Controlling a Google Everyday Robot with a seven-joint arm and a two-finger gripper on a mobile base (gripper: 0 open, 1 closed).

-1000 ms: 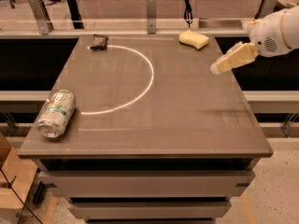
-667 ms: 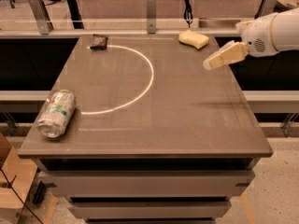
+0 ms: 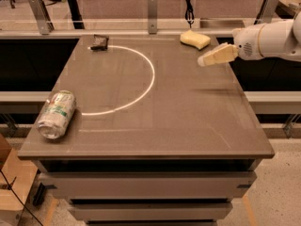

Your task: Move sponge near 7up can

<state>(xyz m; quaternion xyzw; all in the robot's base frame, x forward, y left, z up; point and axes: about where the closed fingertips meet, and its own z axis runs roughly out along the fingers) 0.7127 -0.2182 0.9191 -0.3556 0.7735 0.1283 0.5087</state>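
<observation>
I should next grip the pale yellow sponge on the sponge's end (image 3: 205, 43) nearest the white arm.
The pale yellow sponge (image 3: 195, 39) lies at the far right of the table top, near the back edge. The 7up can (image 3: 57, 114), silver-white with green marks, lies on its side at the front left corner. My gripper (image 3: 203, 61) reaches in from the right on a white arm, hovering above the table just in front of and slightly right of the sponge, apart from it. It holds nothing that I can see.
A small black foil packet (image 3: 99, 42) lies at the back left. A white arc (image 3: 149, 74) is drawn on the brown table (image 3: 188, 126). A rail with metal posts (image 3: 152, 6) runs behind the table.
The gripper has moved left and a little toward the back, closer to the sponge. The sponge, can and packet have not moved.
</observation>
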